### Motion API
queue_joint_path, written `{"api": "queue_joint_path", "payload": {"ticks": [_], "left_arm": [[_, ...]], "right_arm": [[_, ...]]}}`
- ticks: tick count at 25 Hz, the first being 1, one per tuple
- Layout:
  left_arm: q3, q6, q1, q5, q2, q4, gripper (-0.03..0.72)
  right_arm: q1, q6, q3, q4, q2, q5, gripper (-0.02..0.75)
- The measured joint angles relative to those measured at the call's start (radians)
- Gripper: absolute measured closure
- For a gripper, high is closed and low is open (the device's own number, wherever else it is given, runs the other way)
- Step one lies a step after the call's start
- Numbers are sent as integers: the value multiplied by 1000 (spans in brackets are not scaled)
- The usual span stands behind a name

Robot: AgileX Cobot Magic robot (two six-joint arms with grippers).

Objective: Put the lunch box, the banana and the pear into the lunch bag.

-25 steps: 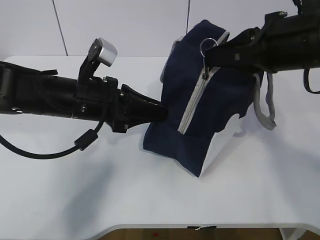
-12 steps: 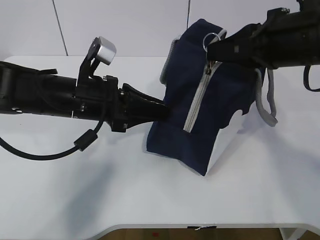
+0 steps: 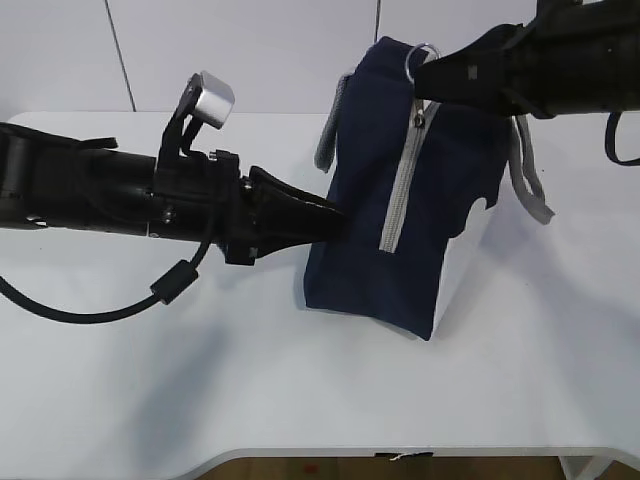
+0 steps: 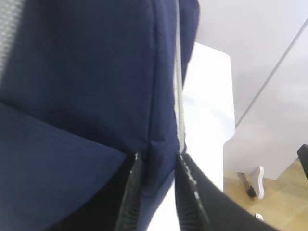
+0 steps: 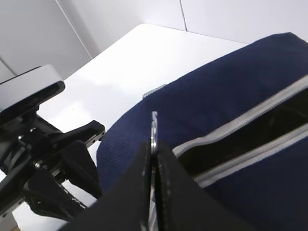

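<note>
Next, I open my left gripper, which holds the lunch bag's side low, far below the ring pull, and take the fabric higher [image 3: 354, 171] to steady the bag.
The navy lunch bag [image 3: 400, 200] stands tilted on the white table, its grey zipper [image 3: 403, 190] facing the exterior camera. My right gripper [image 3: 425, 78] is shut on the zipper's ring pull [image 3: 421, 52] at the bag's top. In the right wrist view the ring pull [image 5: 154, 126] sticks out from between the pressed fingers [image 5: 166, 192], and the zipper [image 5: 240, 144] gapes onto a dark inside. My left gripper [image 3: 335, 222] is shut on a fold of the bag's side fabric [image 4: 159, 163]. The lunch box, banana and pear are out of view.
Grey webbing handles hang at the bag's right [image 3: 530, 190] and left [image 3: 330, 130]. The left arm's cable [image 3: 100, 310] loops down in the air below the arm. The table's front edge runs along the bottom, with a wall behind.
My right gripper has risen and moved right with the ring pull. The bag has swung more upright and its base has slid right. My left gripper followed slightly, still gripping the fabric.
</note>
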Motion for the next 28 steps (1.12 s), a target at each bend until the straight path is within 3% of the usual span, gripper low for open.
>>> {"api": "queue_joint_path", "payload": {"ticks": [4,9,12,15,18,20,24,28], "left_arm": [[0,0,-17,0,0,0,533],[0,0,-22,0,0,6,638],[0,-9,-22,0,0,8,643],[0,-18,-22,10,0,8,548],[0,-23,-22,38,0,8,349],[0,-28,-22,45,0,8,256],[0,-32,-22,45,0,8,216],[0,-32,-22,28,0,6,235]], "right_arm": [[0,7,0,0,0,0,731],[0,15,0,0,0,0,731],[0,16,0,0,0,2,731],[0,17,0,0,0,2,731],[0,19,0,0,0,4,731],[0,19,0,2,0,3,731],[0,19,0,2,0,3,731],[0,19,0,2,0,5,731]]}}
